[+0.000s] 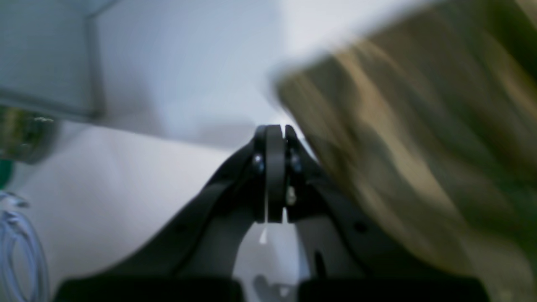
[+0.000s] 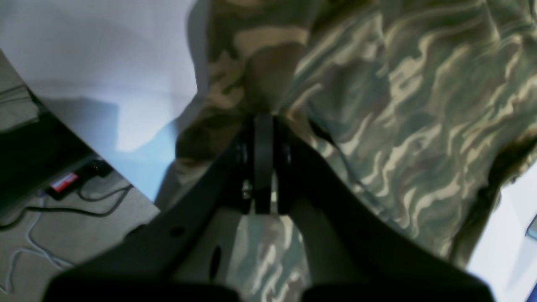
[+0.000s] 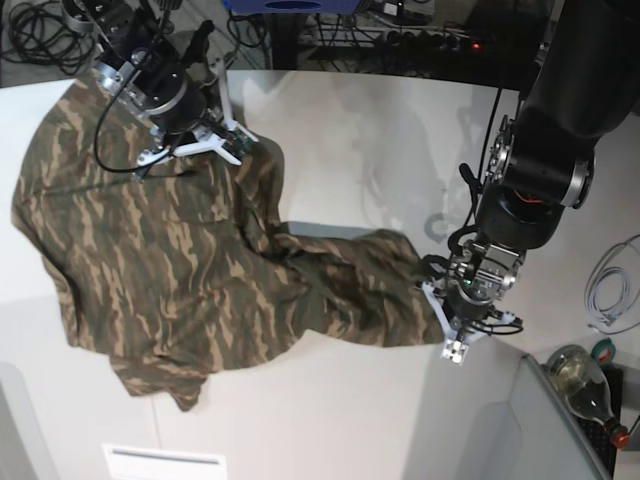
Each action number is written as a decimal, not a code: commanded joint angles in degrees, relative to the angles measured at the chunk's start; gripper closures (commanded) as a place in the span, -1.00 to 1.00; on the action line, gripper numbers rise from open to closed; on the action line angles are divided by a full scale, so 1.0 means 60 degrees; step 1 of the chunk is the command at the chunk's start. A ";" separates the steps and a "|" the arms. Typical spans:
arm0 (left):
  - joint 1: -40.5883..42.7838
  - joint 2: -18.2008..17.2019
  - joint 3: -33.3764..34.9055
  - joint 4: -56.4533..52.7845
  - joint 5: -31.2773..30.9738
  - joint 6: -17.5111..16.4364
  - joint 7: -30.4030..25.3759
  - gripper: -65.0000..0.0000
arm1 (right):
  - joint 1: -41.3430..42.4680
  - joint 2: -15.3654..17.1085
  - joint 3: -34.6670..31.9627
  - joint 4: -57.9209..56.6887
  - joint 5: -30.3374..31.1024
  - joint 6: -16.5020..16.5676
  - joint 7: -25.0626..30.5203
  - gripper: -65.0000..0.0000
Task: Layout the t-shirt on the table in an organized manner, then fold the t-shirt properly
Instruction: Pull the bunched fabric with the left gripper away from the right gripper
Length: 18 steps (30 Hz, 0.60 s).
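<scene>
The t-shirt's twisted part bunches up where it joins the t-shirt's body, so the robot's left gripper needs to open and take the t-shirt's edge at that bend [image 3: 306,238].
The camouflage t-shirt [image 3: 180,260] lies crumpled across the left half of the white table [image 3: 380,140], with a twisted part stretched out to the right. My right gripper [image 3: 240,145] is shut on a bunched fold at the shirt's top edge; in the right wrist view the cloth [image 2: 398,105] gathers at the gripper's [image 2: 263,121] tip. My left gripper [image 3: 447,320] is at the shirt's right corner. In the left wrist view the left gripper [image 1: 275,134] is shut, and the blurred cloth [image 1: 411,138] meets its tip on the right.
A glass bottle [image 3: 585,385] and a coiled white cable [image 3: 612,285] lie at the right edge. A grey panel [image 3: 520,430] stands at the bottom right. A white label [image 3: 165,462] sits at the front. Cables and a power strip [image 2: 63,182] are on the floor.
</scene>
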<state>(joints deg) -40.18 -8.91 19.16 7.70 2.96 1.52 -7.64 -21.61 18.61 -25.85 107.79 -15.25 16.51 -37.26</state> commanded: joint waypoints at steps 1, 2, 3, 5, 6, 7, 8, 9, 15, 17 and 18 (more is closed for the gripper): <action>-0.0328 -0.0003 -0.0021 0.0159 -0.0032 0.0033 -0.0258 1.00 | -0.0040 0.0085 0.0022 0.0197 0.0028 -0.0034 0.0136 1.00; -0.0314 -0.0017 -0.0021 0.0159 -0.0032 0.0033 -0.0258 1.00 | -0.0040 0.0100 0.0022 0.0197 0.0028 -0.0034 0.0136 1.00; -0.0299 -0.0017 -0.0021 0.0159 -0.0032 0.0033 -0.0258 1.00 | -0.0040 0.0056 0.0037 0.0197 0.0028 -0.0034 0.0136 1.00; -0.0328 0.0012 -0.0050 0.0188 -0.0105 0.0033 -0.0243 1.00 | 0.0048 -0.0003 0.0051 0.0197 0.0028 -0.0034 0.0136 0.99; -0.0358 0.0041 -0.0050 0.0232 -0.0296 0.0033 -0.0243 1.00 | 0.0165 -0.0091 0.0007 0.0197 0.0028 -0.0034 0.0136 0.99; -0.0358 0.0071 -0.0050 0.0423 -0.0589 0.0033 -0.0185 1.00 | 0.0253 -0.0296 0.0022 0.0197 0.0028 -0.0034 0.0121 0.98; -0.0358 0.0100 -0.0050 0.0745 -0.1043 -0.0011 0.0138 1.00 | 0.0385 -0.0604 0.0051 0.0197 0.0028 -0.0034 0.0077 0.91; -0.0358 0.0100 -0.0050 0.1097 -0.1439 -0.0011 0.0621 1.00 | 0.0517 -0.0838 0.0066 0.0197 0.0013 -0.0034 0.0077 0.83; 0.1034 -0.0560 -0.0021 0.6093 -0.4003 -0.0011 0.4489 1.00 | 0.0751 -0.1864 0.0857 0.0197 -0.0001 -0.0034 0.0077 -0.06; 0.2089 -0.0882 -0.0006 0.8423 -0.4853 -0.0011 0.5398 1.00 | 0.0751 -0.1981 0.1165 0.0197 -0.0001 -0.0034 0.0107 -0.27; 0.2734 -0.1028 -0.0021 0.9551 -0.5307 -0.0011 0.5793 1.00 | 0.0751 -0.1981 0.1385 0.0197 -0.0001 -0.0049 0.0121 -0.32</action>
<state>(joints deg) -22.74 -15.09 19.07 65.01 -29.28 1.56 27.00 -17.78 6.98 -17.43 107.77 -15.42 16.53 -38.24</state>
